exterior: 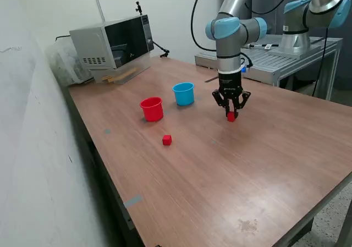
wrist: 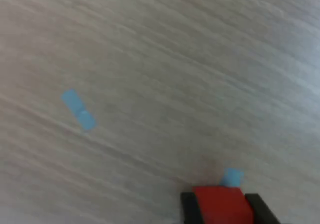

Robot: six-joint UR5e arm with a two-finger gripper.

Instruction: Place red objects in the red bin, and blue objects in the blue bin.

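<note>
The red cube in my gripper, now held close to the table, will be released at the opening of the red cup (exterior: 152, 112) and drop to the bottom inside the cup, which is beside the light blue cup.
My gripper (exterior: 231, 115) is shut on a small red cube (exterior: 231, 116) and holds it close to the table, to the exterior view's right of the cups. In the wrist view the same red cube (wrist: 220, 204) sits between the two black fingertips (wrist: 189, 208). A second red cube (exterior: 166, 140) lies on the table in front of the red cup (exterior: 152, 109). The light blue cup (exterior: 183, 93) stands just beyond and to the right of the red cup. No dark-blue cubes are in view.
A microwave (exterior: 113, 44) stands at the table's far left corner. My arm's base (exterior: 297, 38) sits on a metal stand behind the table. Small blue tape marks (wrist: 78, 109) are stuck on the wooden tabletop (exterior: 220, 170).
</note>
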